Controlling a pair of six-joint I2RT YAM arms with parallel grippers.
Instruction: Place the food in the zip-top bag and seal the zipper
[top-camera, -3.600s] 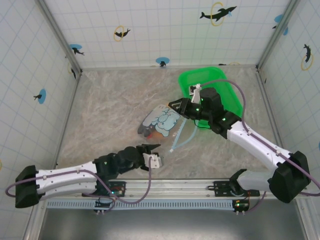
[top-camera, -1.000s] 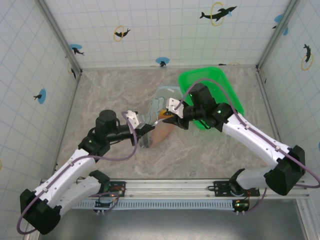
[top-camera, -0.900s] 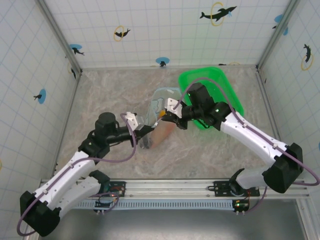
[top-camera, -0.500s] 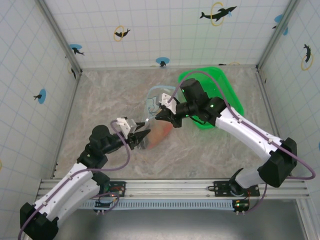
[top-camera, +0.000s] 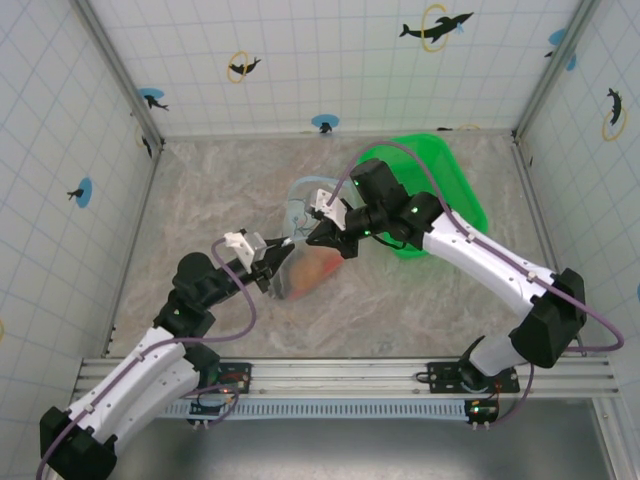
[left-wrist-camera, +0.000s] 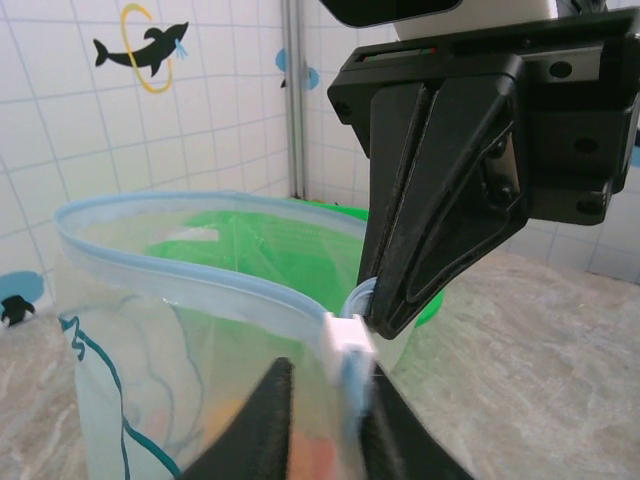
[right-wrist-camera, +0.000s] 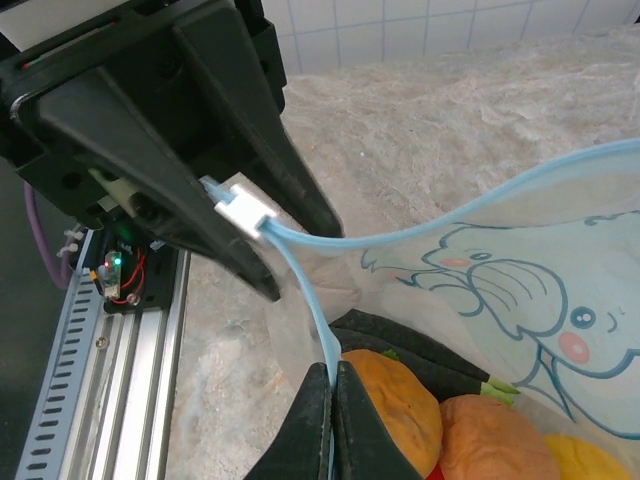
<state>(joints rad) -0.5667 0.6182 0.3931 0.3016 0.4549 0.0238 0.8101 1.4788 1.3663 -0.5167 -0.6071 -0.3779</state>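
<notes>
The zipper is pinched in my right gripper beside the white slider, so my left gripper should hold the zipper's end while my right gripper opens and takes the slider (right-wrist-camera: 245, 210).
The clear zip-top bag (top-camera: 300, 205) with its blue elephant print (right-wrist-camera: 520, 290) stands lifted off the table between both grippers, mouth gaping. The food (top-camera: 312, 270), orange, yellow and dark pieces (right-wrist-camera: 400, 410), lies in its bottom. My right gripper (right-wrist-camera: 333, 372) is shut on the light blue zipper (right-wrist-camera: 450, 225) a little way along from the white slider (right-wrist-camera: 245, 210). My left gripper (left-wrist-camera: 325, 375) straddles the zipper's end just under the slider (left-wrist-camera: 350, 338). Its jaws are narrowly parted, the strip against one finger and a gap at the other.
The green basket (top-camera: 455, 190) stands at the back right, just behind the right arm. Tiled walls close in three sides. A metal rail (top-camera: 330, 375) runs along the table's near edge, close under the left arm.
The right gripper has closed on the zipper and drawn the bag to the left. The left gripper rose, moved toward the back left, and narrowed at the slider.
</notes>
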